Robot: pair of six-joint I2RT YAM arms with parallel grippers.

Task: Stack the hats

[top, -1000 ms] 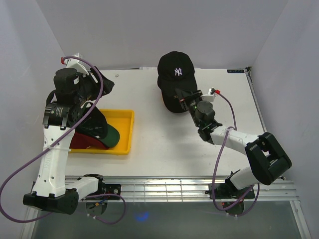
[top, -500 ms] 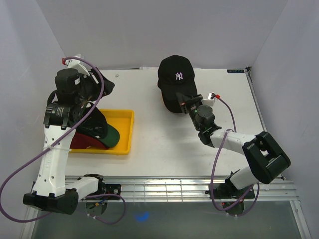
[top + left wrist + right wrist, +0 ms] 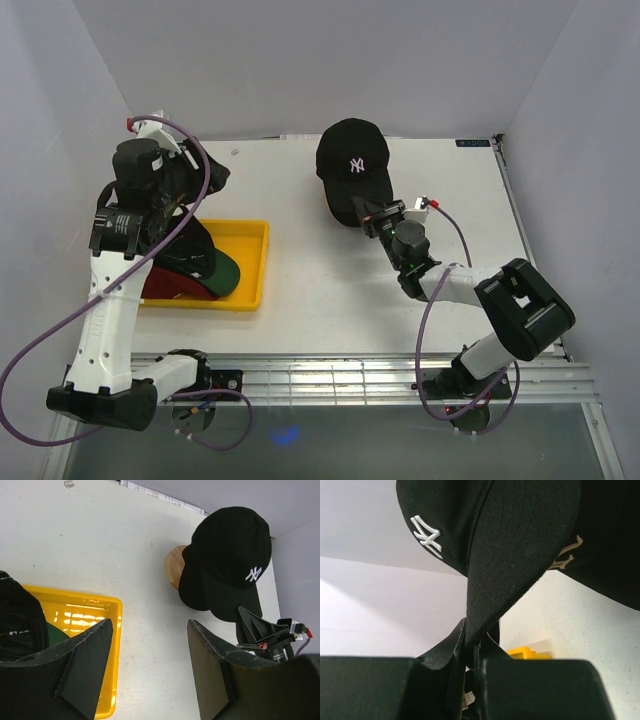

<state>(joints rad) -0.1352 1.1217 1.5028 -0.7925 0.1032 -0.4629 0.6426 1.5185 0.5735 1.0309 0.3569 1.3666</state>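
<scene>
The robot's right gripper should set the white-emblem hat, now hanging at the table's back, down over the black hat with the gold emblem (image 3: 355,180).
A black hat with a white emblem (image 3: 352,160) hangs at the back of the table, and my right gripper (image 3: 370,212) is shut on its brim (image 3: 515,545). In the right wrist view the brim runs down between the fingers of that gripper (image 3: 472,630). Just beneath it sits a second black hat with a gold emblem (image 3: 605,535). The white-emblem hat (image 3: 230,545) covers most of the wooden stand (image 3: 174,566). A dark green hat (image 3: 205,260) lies over a red hat (image 3: 165,285) in the yellow tray. My left gripper (image 3: 150,665) hovers open above the tray's right edge, holding nothing.
The yellow tray (image 3: 255,262) lies at the left of the white table, its rim (image 3: 112,630) under my left fingers. Grey walls close in the back and both sides. A metal rail runs along the near edge (image 3: 350,375).
My right gripper has shifted a little toward the near left, bringing the white-emblem hat slightly nearer with it. The left arm has not moved.
</scene>
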